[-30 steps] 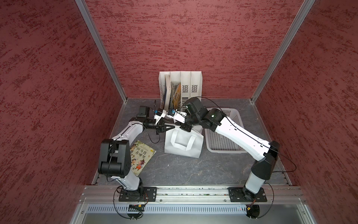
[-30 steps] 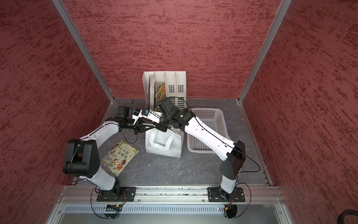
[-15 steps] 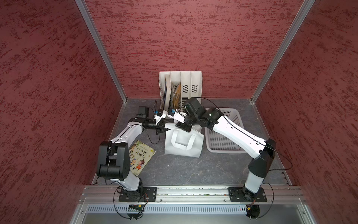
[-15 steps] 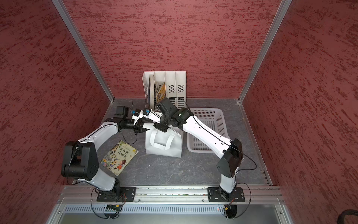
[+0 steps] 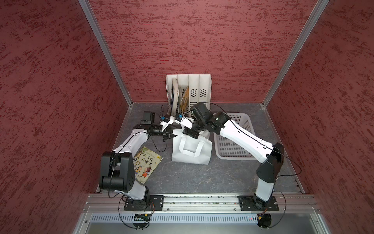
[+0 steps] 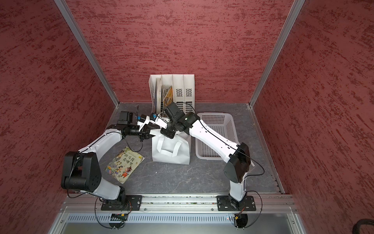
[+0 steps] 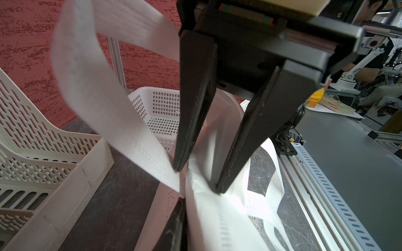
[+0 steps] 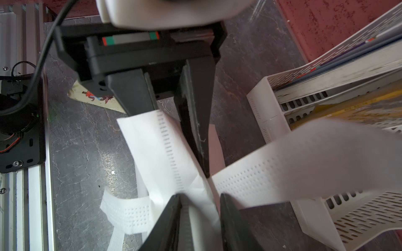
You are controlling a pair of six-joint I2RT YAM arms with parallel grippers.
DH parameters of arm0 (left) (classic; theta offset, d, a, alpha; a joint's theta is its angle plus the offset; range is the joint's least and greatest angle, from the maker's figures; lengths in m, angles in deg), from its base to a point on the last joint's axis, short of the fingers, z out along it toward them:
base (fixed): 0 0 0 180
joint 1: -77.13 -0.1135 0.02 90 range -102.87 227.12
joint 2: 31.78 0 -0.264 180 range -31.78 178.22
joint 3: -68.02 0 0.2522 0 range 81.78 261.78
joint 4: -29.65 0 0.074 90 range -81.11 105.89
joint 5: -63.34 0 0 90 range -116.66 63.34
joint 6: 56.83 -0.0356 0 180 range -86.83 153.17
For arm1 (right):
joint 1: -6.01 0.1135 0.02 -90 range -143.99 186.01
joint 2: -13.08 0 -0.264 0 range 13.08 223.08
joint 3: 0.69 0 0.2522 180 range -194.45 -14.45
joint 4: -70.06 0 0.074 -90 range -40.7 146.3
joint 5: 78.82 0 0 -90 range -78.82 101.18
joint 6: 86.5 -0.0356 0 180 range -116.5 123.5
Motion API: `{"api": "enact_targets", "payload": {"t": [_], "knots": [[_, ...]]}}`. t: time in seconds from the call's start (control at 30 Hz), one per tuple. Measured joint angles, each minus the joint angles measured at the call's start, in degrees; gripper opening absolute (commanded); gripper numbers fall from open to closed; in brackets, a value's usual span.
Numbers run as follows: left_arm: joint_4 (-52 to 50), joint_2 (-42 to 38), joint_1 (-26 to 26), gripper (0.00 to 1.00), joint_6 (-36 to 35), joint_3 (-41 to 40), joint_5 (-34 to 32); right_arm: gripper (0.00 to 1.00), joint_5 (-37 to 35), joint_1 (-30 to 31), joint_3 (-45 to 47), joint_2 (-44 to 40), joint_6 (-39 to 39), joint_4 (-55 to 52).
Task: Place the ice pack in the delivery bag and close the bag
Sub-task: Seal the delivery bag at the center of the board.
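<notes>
The bag's rim has both grippers crowded close together, so my left gripper should open and back off from the bag [image 5: 208, 138] next while my right gripper stays at the rim.
The white delivery bag [image 5: 191, 151] [image 6: 172, 151] stands upright mid-floor, and both grippers meet at its top rim. My left gripper [image 5: 171, 135] [image 8: 195, 171] is shut on the rim fabric at the bag's left corner. One dark finger [image 7: 179, 221] shows; the other is hidden behind the cloth. My right gripper [image 5: 188, 134] [image 8: 201, 196] [image 7: 199, 180] straddles the same rim, with its fingers apart and loose white fabric between them. A loop handle [image 7: 93, 91] [image 8: 304, 156] arches up beside the jaws. The ice pack is out of view.
A white slotted file rack [image 5: 189, 91] holding books stands against the back wall. To the right of the bag sits a white perforated basket [image 5: 234, 139]. A picture book [image 5: 146, 164] lies flat on the floor by the left arm. Red walls close in on three sides.
The right arm's elbow has swung a little to the left, and its gripper has shifted slightly at the bag's rim. The left gripper and the bag have stayed put.
</notes>
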Motion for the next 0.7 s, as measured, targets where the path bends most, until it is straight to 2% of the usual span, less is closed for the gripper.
{"api": "enact_targets", "payload": {"t": [0.13, 0.33, 0.37, 0.43, 0.47, 0.57, 0.7], "knots": [[0.02, 0.0, 0.0, 0.23, 0.0, -0.09, -0.33, 0.23, 1.57, -0.68, -0.2, 0.39, -0.48, -0.26], [-0.02, -0.35, 0.0, 0.24, 0.0, -0.22, -1.14, 0.07, 3.43, -1.49, -0.31, 0.87, -0.81, -0.44], [-0.02, -0.59, -0.02, 0.24, 0.0, -0.33, -1.33, 0.09, 3.63, -1.55, -0.31, 1.01, -0.81, -0.52], [-0.02, -1.01, -0.07, 0.24, 0.0, -0.55, -1.79, 0.24, 3.91, -1.57, -0.33, 1.2, -0.72, -0.57], [0.0, -1.11, -0.13, 0.24, 0.0, -0.63, -1.88, 0.28, 3.91, -1.6, -0.37, 1.27, -0.68, -0.61], [-0.02, -1.6, -0.17, 0.24, 0.0, -0.9, -2.25, 0.29, 3.91, -1.6, -0.52, 1.57, -0.68, -0.68], [0.0, -1.86, -0.33, 0.24, 0.0, -1.2, -2.82, 0.22, 3.8, -1.6, -0.52, 1.81, -0.44, -0.61]]}}
